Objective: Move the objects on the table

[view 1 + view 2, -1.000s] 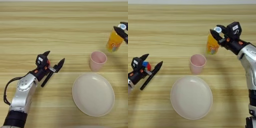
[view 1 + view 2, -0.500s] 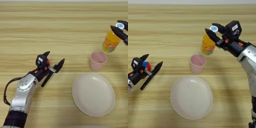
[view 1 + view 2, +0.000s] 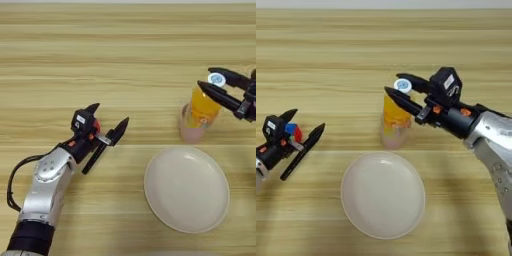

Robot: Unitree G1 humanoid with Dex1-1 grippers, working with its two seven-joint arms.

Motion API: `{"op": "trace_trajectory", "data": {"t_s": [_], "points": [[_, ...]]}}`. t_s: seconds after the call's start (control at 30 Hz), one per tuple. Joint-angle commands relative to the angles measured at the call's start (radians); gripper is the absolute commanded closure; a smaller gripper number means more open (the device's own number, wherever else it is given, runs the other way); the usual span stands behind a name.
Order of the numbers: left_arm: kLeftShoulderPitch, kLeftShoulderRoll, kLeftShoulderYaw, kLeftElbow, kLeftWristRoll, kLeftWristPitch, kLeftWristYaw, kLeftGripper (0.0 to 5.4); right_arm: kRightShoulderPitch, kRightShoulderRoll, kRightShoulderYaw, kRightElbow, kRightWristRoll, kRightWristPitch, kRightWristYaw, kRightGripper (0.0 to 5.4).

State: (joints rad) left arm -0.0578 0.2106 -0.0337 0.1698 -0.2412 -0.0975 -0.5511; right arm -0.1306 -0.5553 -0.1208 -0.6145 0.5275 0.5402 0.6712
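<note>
Next, I release the small orange juice bottle from my right gripper on the far half of the large cream plate (image 3: 177, 177).
My right gripper (image 3: 397, 86) is shut on the white-capped neck of the small orange juice bottle (image 3: 395, 114). The bottle hangs upright right at a pink cup (image 3: 395, 137); whether its base is inside the cup I cannot tell. The large cream plate (image 3: 382, 194) lies just in front of the cup. At the left, my left gripper (image 3: 107, 116) rests low over the table (image 3: 125, 45) with its fingers spread open. The multicoloured puzzle cube (image 3: 292, 132) shows red and blue between them near the palm. The black marker pen (image 3: 93, 159) lies slanted beneath the right finger.
The left forearm (image 3: 47, 177) stretches from the bottom left corner up to the gripper. The right forearm (image 3: 491, 135) comes in from the right edge. Bare wood spans the far half of the table.
My right gripper has carried the orange juice bottle leftward to the pink cup. The left arm, cube, marker and plate have stayed put.
</note>
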Motion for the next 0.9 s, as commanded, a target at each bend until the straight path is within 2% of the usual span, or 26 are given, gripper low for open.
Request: {"op": "trace_trajectory", "data": {"t_s": [0.03, 0.2, 0.37, 0.57, 0.77, 0.9], "points": [[-0.009, 0.009, 0.006, 0.006, 0.012, -0.01, -0.003, 0.0, 0.012, -0.022, 0.04, -0.005, -0.009, -0.04, 0.045, 3.65], [-0.006, 0.01, 0.007, 0.0, 0.011, -0.008, -0.004, 0.0, 0.041, -0.045, 0.119, 0.062, -0.066, -0.106, 0.122, 3.65], [-0.003, 0.014, 0.009, -0.007, 0.01, -0.005, -0.006, 0.0, 0.027, -0.074, 0.176, 0.173, -0.12, -0.212, 0.24, 3.65], [0.005, 0.016, 0.01, -0.021, 0.011, 0.002, -0.005, 0.0, 0.01, -0.076, 0.21, 0.265, -0.128, -0.276, 0.337, 3.65], [0.001, 0.019, 0.011, -0.022, 0.011, 0.005, -0.007, 0.0, 0.032, -0.052, 0.246, 0.329, -0.177, -0.336, 0.342, 3.65], [-0.004, 0.022, 0.013, -0.015, 0.009, 0.004, -0.01, 0.0, 0.048, -0.01, 0.251, 0.371, -0.175, -0.372, 0.327, 3.65]]}}
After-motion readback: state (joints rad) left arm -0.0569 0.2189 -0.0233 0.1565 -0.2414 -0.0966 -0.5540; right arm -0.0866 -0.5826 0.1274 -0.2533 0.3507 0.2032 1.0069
